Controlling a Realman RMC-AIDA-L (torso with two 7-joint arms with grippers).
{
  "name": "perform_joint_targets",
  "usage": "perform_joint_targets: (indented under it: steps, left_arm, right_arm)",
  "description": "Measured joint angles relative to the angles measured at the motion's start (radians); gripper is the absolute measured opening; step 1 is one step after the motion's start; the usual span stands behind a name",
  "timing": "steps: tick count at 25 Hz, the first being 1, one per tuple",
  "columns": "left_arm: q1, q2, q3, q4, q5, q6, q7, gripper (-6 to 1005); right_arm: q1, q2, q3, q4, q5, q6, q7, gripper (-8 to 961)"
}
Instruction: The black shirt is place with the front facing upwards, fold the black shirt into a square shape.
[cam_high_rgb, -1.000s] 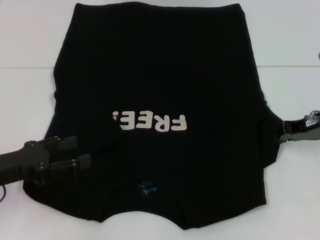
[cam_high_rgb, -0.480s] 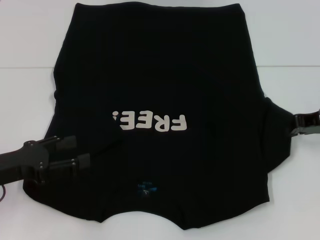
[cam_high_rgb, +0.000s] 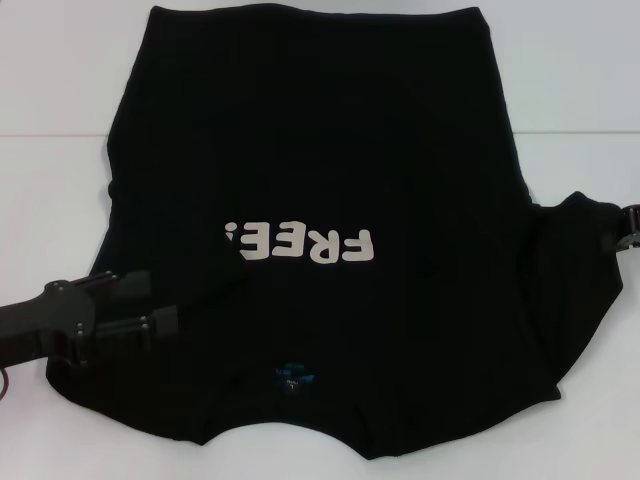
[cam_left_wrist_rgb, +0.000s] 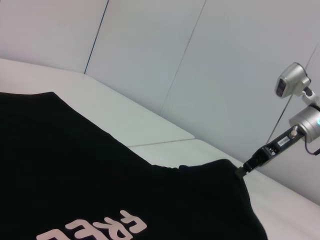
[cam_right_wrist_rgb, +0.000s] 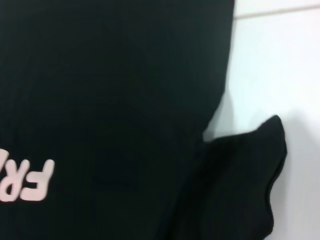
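Note:
The robot's left gripper needs to next go to the outer shoulder corner (cam_high_rgb: 55, 373) of the black shirt, on the side of the exclamation mark, and close there.
The black shirt (cam_high_rgb: 320, 150) lies flat on the white table, front up, its white "FREE!" lettering (cam_high_rgb: 300, 243) upside down to me and the blue neck label (cam_high_rgb: 292, 376) near my edge. At the right edge my right gripper (cam_high_rgb: 628, 226) is shut on the tip of the shirt's right sleeve (cam_high_rgb: 575, 270), which is stretched outward. The left wrist view shows that gripper (cam_left_wrist_rgb: 246, 167) pinching the sleeve tip. My left gripper (cam_high_rgb: 155, 303) rests over the shirt's left sleeve area with its fingers apart. The sleeve (cam_right_wrist_rgb: 250, 170) looks bunched in the right wrist view.
White table surface (cam_high_rgb: 60, 200) surrounds the shirt on both sides, with a seam line (cam_high_rgb: 570, 131) running across it. A white wall (cam_left_wrist_rgb: 150, 60) stands behind the table.
My right gripper has moved to the right, drawing the right sleeve out from the shirt's body. The left arm has not moved.

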Motion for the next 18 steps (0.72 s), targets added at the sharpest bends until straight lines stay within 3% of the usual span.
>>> perform_joint_targets:
  steps: [9,18]
  left_arm:
    - [0.000,-0.001,-0.001,0.003,0.021,0.000,-0.006,846]
    - [0.000,-0.002,-0.003,0.003,0.021,0.000,-0.007,847]
  right_arm:
    - [-0.009,-0.004,0.027,-0.023,0.053,-0.036,-0.051,13]
    - [0.065,0.025,-0.020,-0.021,0.057,-0.044,-0.110,12]
